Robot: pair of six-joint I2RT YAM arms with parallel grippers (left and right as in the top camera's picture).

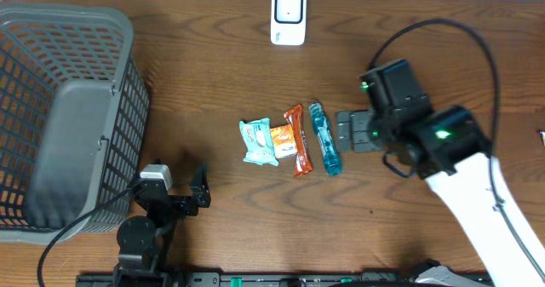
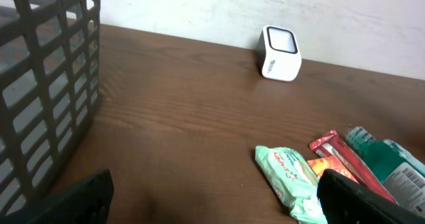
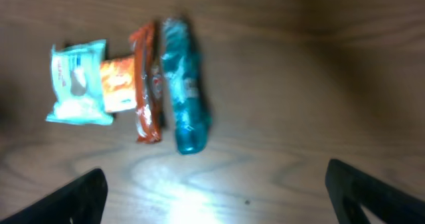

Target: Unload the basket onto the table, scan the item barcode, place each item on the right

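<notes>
My right gripper will move to close on the near end of the teal pack (image 1: 330,157) (image 3: 190,132), which is the wide end away from the pack's cap.
Several packaged items lie side by side mid-table: a mint-green packet (image 1: 258,142) (image 2: 291,177) (image 3: 76,83), a small orange packet (image 1: 282,140) (image 3: 118,84), a red-orange bar (image 1: 297,140) (image 2: 337,153) (image 3: 146,84) and a teal tube-like pack (image 1: 324,139) (image 2: 388,161) (image 3: 184,84). The white barcode scanner (image 1: 289,16) (image 2: 280,52) stands at the table's far edge. My right gripper (image 1: 339,130) (image 3: 219,197) is open just right of the teal pack, holding nothing. My left gripper (image 1: 177,178) (image 2: 216,207) is open near the front edge, left of the items, with nothing between its fingers.
A large grey plastic basket (image 1: 68,108) (image 2: 46,84) fills the left side of the table, close to the left arm. Bare dark wood lies between the items and the scanner. A black cable arcs over the right arm (image 1: 451,142).
</notes>
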